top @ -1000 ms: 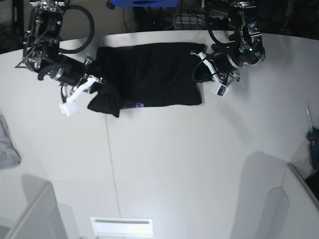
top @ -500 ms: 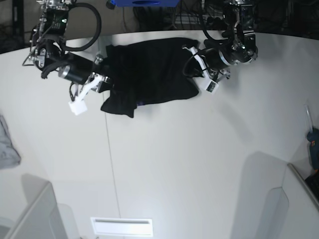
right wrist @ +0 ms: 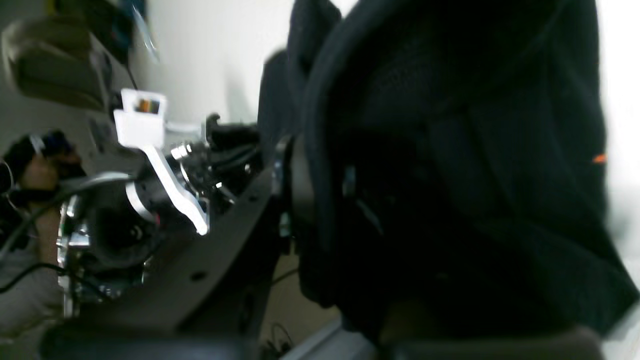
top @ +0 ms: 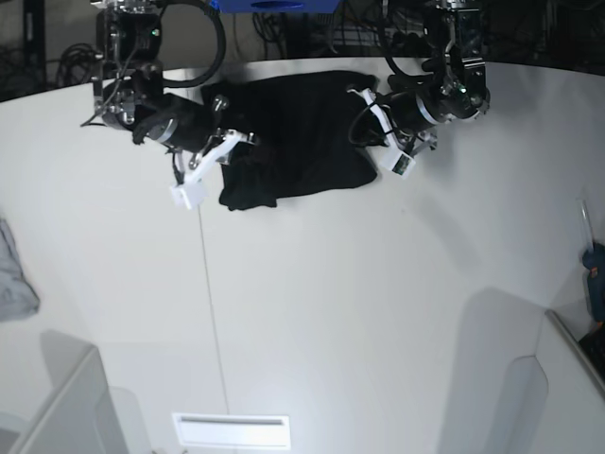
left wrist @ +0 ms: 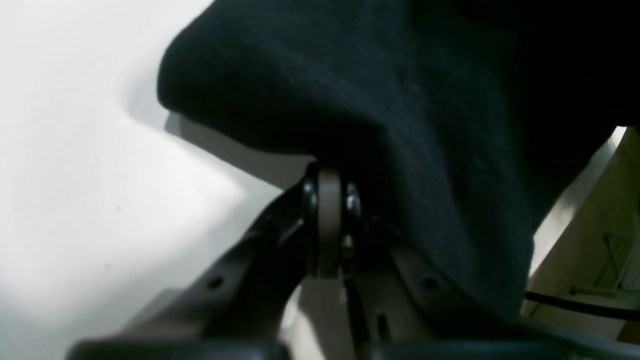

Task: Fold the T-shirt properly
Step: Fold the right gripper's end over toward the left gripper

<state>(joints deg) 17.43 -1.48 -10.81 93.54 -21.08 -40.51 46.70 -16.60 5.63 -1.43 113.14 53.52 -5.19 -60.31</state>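
Note:
My right gripper has the lifted end of the black T-shirt. I should let go of that end on the middle of the black T-shirt's body [top: 287, 139]. The lifted end now hangs in thick folds.
The black T-shirt [top: 302, 128] lies bunched at the far middle of the white table [top: 312, 303], with its left end lifted and pulled inward. My left gripper [top: 363, 121] is shut on the shirt's right edge. In the left wrist view its pads [left wrist: 327, 225] are pressed together and the T-shirt [left wrist: 400, 90] drapes over them. My right gripper [top: 238, 149] is shut on the shirt's left end. The right wrist view shows the T-shirt [right wrist: 475, 150] hanging in thick folds from that right gripper [right wrist: 320, 190].
A small grey cloth [top: 13, 274] lies at the table's left edge. A white slotted box [top: 232, 430] sits at the near edge, with grey panels at both near corners. A blue object [top: 274, 5] and cables stand behind the table.
My right gripper has carried the shirt's left end to the right, toward the middle, so the shirt is narrower and more bunched. The left gripper shifted slightly and then held still.

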